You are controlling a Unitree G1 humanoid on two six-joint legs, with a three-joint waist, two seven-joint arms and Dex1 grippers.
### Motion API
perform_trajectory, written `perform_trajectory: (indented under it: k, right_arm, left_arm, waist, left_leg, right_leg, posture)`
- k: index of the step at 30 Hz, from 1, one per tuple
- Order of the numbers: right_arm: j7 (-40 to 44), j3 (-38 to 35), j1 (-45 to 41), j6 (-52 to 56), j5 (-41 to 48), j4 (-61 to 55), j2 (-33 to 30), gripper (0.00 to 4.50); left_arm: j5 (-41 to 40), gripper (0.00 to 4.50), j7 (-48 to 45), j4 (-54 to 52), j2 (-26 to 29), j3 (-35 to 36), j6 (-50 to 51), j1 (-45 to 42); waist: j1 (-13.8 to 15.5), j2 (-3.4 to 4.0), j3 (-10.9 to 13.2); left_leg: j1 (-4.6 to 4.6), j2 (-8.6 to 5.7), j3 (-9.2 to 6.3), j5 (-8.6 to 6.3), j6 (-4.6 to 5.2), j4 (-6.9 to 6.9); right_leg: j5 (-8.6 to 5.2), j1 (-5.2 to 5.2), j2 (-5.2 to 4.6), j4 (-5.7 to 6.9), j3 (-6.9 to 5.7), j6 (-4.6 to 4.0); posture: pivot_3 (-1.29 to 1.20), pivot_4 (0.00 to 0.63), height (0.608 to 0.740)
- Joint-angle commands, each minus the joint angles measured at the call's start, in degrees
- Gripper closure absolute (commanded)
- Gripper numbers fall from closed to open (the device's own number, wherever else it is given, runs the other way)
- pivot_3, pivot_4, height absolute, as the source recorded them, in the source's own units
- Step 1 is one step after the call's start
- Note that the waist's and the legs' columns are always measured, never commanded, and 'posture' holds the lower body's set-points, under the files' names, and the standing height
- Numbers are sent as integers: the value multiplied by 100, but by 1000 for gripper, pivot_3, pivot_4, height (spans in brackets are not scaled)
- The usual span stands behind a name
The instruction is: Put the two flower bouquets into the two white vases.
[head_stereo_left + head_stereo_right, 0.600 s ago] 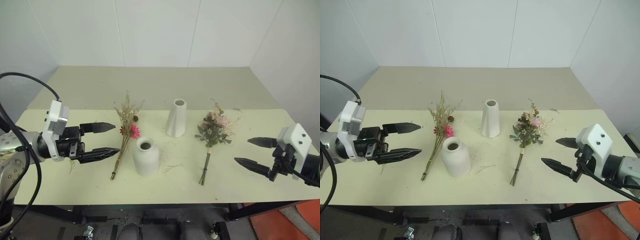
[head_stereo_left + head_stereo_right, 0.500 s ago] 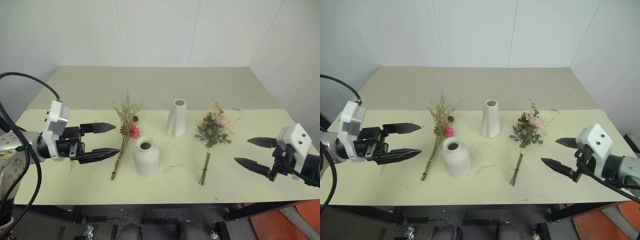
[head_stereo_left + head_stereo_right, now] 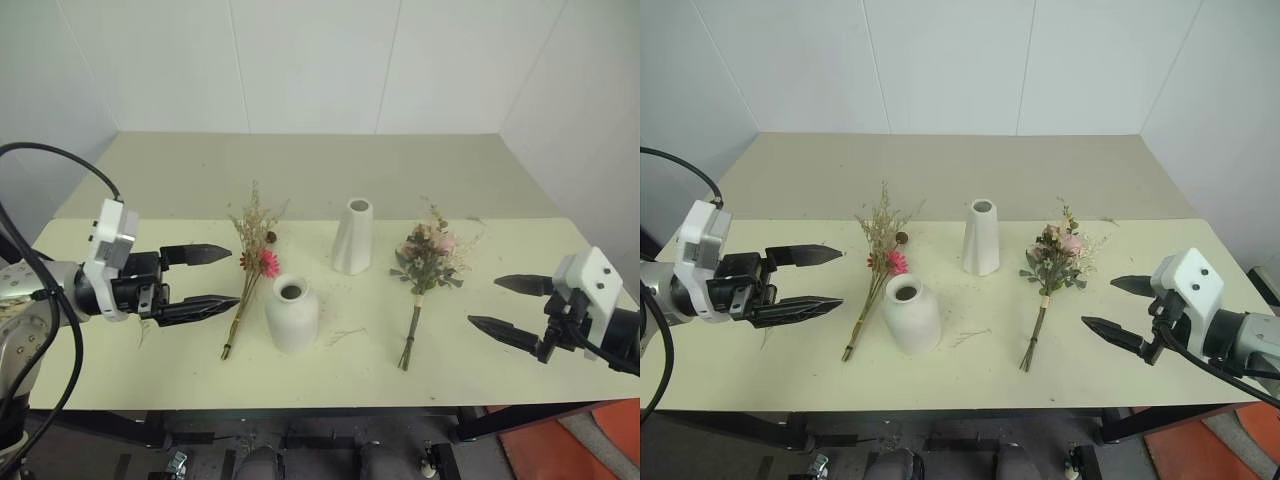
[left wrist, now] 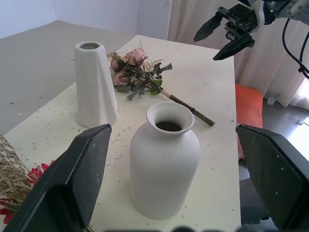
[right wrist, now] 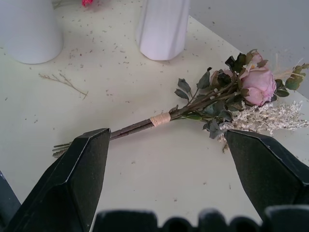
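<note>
My right gripper is going to close on the tan band (image 3: 418,300) (image 5: 160,119) around the pink rose bouquet's stems, just below its leaves.
On the pale table (image 3: 330,375) lie two bouquets. The thin dry-grass bouquet with a magenta daisy (image 3: 252,262) lies left of centre; the pink rose bouquet (image 3: 428,258) lies right of centre, its stems pointing toward the front edge. A squat white vase (image 3: 292,314) stands just right of the grass bouquet, and a tall cone vase (image 3: 353,236) stands behind it. My left gripper (image 3: 218,277) hovers open at the left, pointing at the grass bouquet. Open too, my right gripper (image 3: 497,304) hangs at the right, pointing toward the rose stems (image 5: 130,128).
Dry flakes and a loose sprig (image 3: 340,335) are scattered on the table by the squat vase. A beige strip of tabletop and white walls lie behind. A black cable (image 3: 50,160) loops over my left arm.
</note>
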Motion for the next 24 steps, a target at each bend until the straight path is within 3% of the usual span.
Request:
perform_trajectory:
  k: [1, 9, 15, 18, 21, 24]
  right_arm:
    - [-25, -140, -72, -73, -16, -35, -40, 22]
    - [-4, -149, -81, -22, 34, -26, -42, 22]
    - [-388, 111, -888, 1585, 866, 98, -409, 22]
    - [-734, 572, -1964, 3086, 1473, 594, -673, 22]
    - [-1145, 1205, -3434, 4757, 1734, 1360, -551, 22]
    - [-1495, 2272, -4704, 5669, 1735, 2480, -373, 22]
  left_arm:
    - [22, 0, -5, -47, 73, 105, -128, -76]
    - [43, 0, -40, -49, 106, 174, -108, -40]
    - [69, 0, -83, -6, 102, 89, -112, -130]
    - [75, 0, -92, 8, 88, 53, -118, -171]
    - [79, 0, -144, 47, 59, -25, -171, -284]
    - [64, 0, -221, 130, 27, -132, -202, -521]
  waist:
    - [0, 0, 0]
    - [0, 0, 0]
    - [-22, 0, 0]
    - [-37, 0, 0]
    - [-31, 0, 1]
    - [-30, 0, 1]
  left_leg:
    - [0, 0, 0, 0, 0, 0]
    - [0, 0, 0, 0, 0, 0]
    - [2, 0, 3, 0, 0, 1]
    - [2, 1, 2, 0, 0, 0]
    - [2, 1, 4, 0, 0, 1]
    - [-4, 1, 3, 0, 0, -1]
  right_leg:
    - [0, 0, 0, 0, 0, 0]
    - [0, 0, 0, 0, 0, 0]
    - [1, -1, 0, 5, 5, -1]
    - [0, -1, 1, 4, 4, -2]
    - [1, -3, 0, 3, 6, -4]
    - [0, -12, 1, 4, 5, -6]
  posture:
    - [0, 150, 740]
    - [0, 150, 740]
    - [0, 150, 740]
    - [0, 150, 740]
    - [0, 150, 740]
    - [0, 150, 740]
